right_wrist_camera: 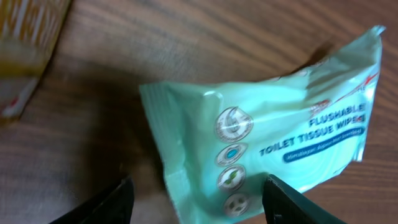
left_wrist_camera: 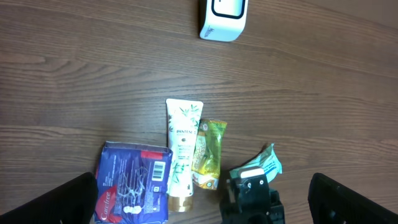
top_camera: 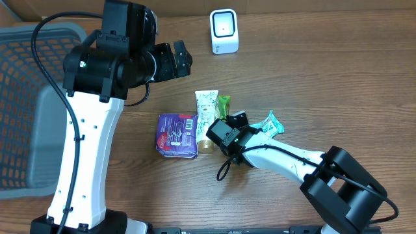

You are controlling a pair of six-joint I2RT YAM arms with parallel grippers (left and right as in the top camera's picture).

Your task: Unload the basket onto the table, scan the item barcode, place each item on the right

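Note:
The wipes pack's broad, flat icon end meets my right gripper's fingers beside the yellow-green packet, so next I lift clear and pinch the pack's opposite end (top_camera: 277, 123).
A white barcode scanner (top_camera: 224, 31) (left_wrist_camera: 224, 17) stands at the far side of the table. Several items lie mid-table: a purple Carefree pack (top_camera: 177, 135) (left_wrist_camera: 134, 190), a white Pantene tube (top_camera: 207, 116) (left_wrist_camera: 183, 149), a yellow-green packet (top_camera: 223, 105) (left_wrist_camera: 208, 152) and a teal wipes pack (top_camera: 271, 123) (right_wrist_camera: 267, 149). My right gripper (top_camera: 249, 129) (right_wrist_camera: 199, 205) is low over the wipes pack, open, its fingers straddling the pack's near end without pinching it. High above the items hangs my left gripper (top_camera: 174, 60) (left_wrist_camera: 208, 208), wide open and empty.
A grey mesh basket (top_camera: 26, 97) sits at the table's left edge. The wood tabletop (top_camera: 325, 78) is bare to the right of the scanner. The right arm's black cable (top_camera: 224, 170) loops near the front.

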